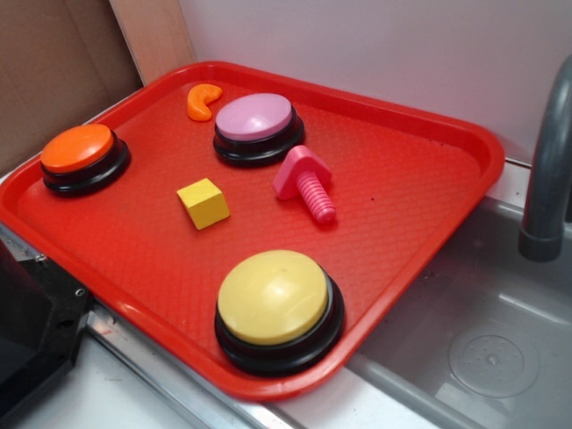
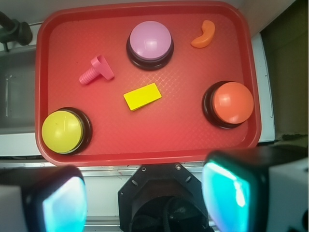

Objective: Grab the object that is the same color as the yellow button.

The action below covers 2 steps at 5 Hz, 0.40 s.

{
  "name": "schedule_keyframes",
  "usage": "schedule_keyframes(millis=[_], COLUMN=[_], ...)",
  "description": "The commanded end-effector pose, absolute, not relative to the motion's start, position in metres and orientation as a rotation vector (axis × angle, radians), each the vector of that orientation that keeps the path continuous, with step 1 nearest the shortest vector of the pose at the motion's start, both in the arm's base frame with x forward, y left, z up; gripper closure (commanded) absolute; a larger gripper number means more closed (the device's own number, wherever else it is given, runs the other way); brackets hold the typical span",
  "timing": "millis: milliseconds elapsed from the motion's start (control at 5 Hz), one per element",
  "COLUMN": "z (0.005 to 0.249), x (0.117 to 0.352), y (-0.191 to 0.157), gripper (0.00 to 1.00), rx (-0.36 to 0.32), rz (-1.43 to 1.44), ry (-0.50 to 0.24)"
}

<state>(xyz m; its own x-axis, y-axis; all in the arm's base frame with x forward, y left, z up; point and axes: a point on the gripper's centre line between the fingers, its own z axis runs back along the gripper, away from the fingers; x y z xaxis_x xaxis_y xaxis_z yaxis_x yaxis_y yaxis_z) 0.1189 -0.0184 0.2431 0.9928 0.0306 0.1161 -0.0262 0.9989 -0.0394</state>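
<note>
Next, I close my gripper across the sides of the yellow cube (image 1: 206,205) (image 2: 142,97), with one finger going between the yellow cube and the pink bolt.
A small yellow cube (image 1: 204,203) (image 2: 142,96) lies alone near the middle of the red tray (image 1: 420,161) (image 2: 145,145). The yellow button (image 1: 274,299) (image 2: 63,131), a pale dome on a black base, stands at the tray's front edge in the exterior view. My gripper (image 2: 145,195) is high above and back from the tray, over the robot's black base (image 2: 161,195). Its two teal-padded fingers (image 2: 227,191) stand wide apart with nothing between them. The gripper does not show in the exterior view.
On the tray are also a pink-topped button (image 1: 256,125) (image 2: 150,43), an orange-topped button (image 1: 82,156) (image 2: 231,103), a pink bolt (image 1: 308,183) (image 2: 96,70) and an orange crescent (image 1: 203,100) (image 2: 205,35). A grey sink (image 1: 483,349) and faucet (image 1: 547,170) lie right of the tray.
</note>
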Motion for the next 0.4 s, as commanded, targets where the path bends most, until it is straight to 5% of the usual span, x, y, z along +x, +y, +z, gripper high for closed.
schedule_keyframes(millis=[0, 200], z=[0.2431, 0.2332], x=[0.1189, 0.1192], y=[-0.0184, -0.0219], gripper=[0.00, 0.00], rx=[-0.038, -0.075], rz=[0.028, 0.140], ry=[-0.117, -0.143])
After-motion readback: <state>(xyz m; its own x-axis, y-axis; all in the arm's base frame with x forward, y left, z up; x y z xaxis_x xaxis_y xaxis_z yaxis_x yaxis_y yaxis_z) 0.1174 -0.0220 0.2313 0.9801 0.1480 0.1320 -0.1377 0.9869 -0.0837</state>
